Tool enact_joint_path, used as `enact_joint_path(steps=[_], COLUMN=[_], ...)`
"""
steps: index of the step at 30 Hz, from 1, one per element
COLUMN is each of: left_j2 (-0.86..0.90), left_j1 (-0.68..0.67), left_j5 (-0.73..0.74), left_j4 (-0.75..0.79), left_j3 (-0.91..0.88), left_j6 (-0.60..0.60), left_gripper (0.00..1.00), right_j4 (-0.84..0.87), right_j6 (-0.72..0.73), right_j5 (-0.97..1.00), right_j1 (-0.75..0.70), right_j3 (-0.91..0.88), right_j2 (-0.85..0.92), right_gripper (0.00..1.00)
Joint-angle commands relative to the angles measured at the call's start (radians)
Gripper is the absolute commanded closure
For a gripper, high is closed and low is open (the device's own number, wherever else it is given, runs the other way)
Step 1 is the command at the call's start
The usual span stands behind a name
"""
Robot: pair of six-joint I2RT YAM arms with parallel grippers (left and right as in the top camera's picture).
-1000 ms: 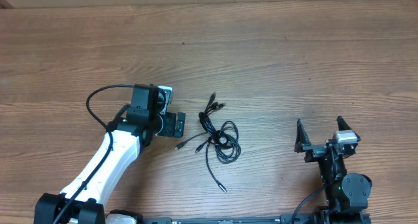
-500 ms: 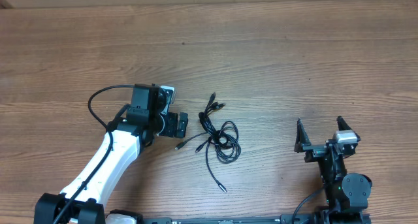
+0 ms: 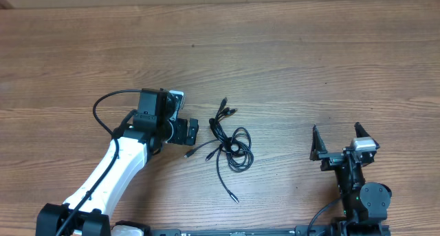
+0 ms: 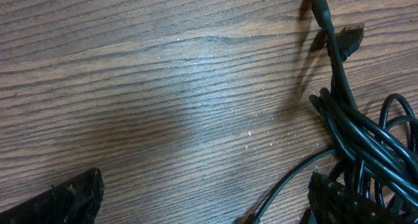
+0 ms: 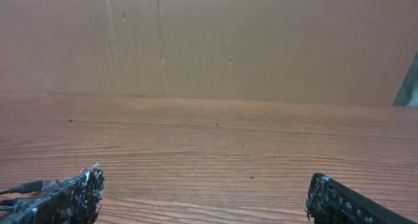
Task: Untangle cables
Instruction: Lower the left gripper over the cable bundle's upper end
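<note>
The robot's left gripper should close on the narrow part of the cables (image 3: pixel 215 128) (image 4: pixel 358 141), between the top plug ends and the round loops.
The cables (image 3: pixel 230 143) lie as a small tangled bundle of thin black cords on the wooden table, with plug ends sticking out toward the top, left and bottom. My left gripper (image 3: pixel 187 126) is open just left of the bundle, low over the table. In the left wrist view the cables (image 4: pixel 356 129) fill the right side. One cord (image 4: pixel 287 185) runs in between the spread fingers of the left gripper (image 4: pixel 202 204), close to the right finger. My right gripper (image 3: pixel 338 143) stands open and holds nothing, well to the right of the bundle. Its wrist view shows bare wood between the fingers of the right gripper (image 5: pixel 209 201).
A wooden table (image 3: pixel 309 64) spans the overhead view. A thick black robot cable (image 3: pixel 103 109) loops off the left arm. A brown wall (image 5: pixel 261 41) rises behind the table's far edge in the right wrist view.
My left gripper has crept slightly right toward the cables. The right arm and the bundle have not moved.
</note>
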Motion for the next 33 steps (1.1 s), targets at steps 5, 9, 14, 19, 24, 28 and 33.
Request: enact_joint_path(steps=[5,9,14,19,24,28,33], left_j2=[0.008,0.008,0.008,0.008,0.008,0.008,0.008], left_j1=[-0.004,-0.004,-0.004,-0.004,-0.004,-0.004,-0.004], left_j5=[0.016,0.057,0.106,0.105,0.106,0.121,0.121], left_j4=[0.007,0.016,0.023,0.023,0.023,0.022,0.007], left_j3=[0.01,0.01,0.01,0.01,0.011,0.013,0.018], left_j6=[-0.014,-0.014,-0.014,-0.014,-0.014,-0.014,-0.014], left_gripper=[0.0,0.0,0.0,0.0,0.0,0.0,0.0], right_j4=[0.005,0.005,0.005,0.005,0.005,0.005,0.005], right_j6=[0.004,0.004,0.004,0.004,0.004,0.004,0.004], right_j5=[0.013,0.013,0.013,0.013,0.013,0.013,0.013], right_j1=[-0.003,-0.003,-0.003,-0.003,-0.003,-0.003,-0.003], right_j3=[-0.01,-0.01,-0.01,-0.01,-0.01,-0.01,-0.01], right_j2=[-0.007,-0.007,-0.007,-0.007,-0.007,-0.007,-0.007], right_gripper=[0.0,0.0,0.0,0.0,0.0,0.0,0.0])
